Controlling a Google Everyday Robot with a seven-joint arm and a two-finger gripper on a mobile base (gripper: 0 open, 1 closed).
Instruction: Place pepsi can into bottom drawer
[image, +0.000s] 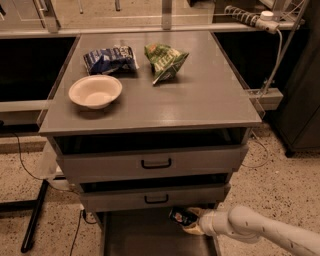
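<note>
Next, my gripper lets go of the pepsi can in the bottom drawer (168, 228), toward the back below the middle drawer's black handle.
The pepsi can (180, 216) is dark blue and lies tilted in my gripper (191, 220), just under the front of the middle drawer. My gripper is shut on the can and comes in from the lower right on a white arm (260, 231). The can hangs above the right part of the bottom drawer (145, 237), which is pulled out as a wide grey tray at the bottom of the view.
Two grey drawer fronts with black handles (156, 163) sit above the open tray. On the cabinet top (200, 100) lie a white bowl (95, 91), a blue-and-white snack bag (109, 59) and a green snack bag (164, 60). Cables run along the speckled floor at left.
</note>
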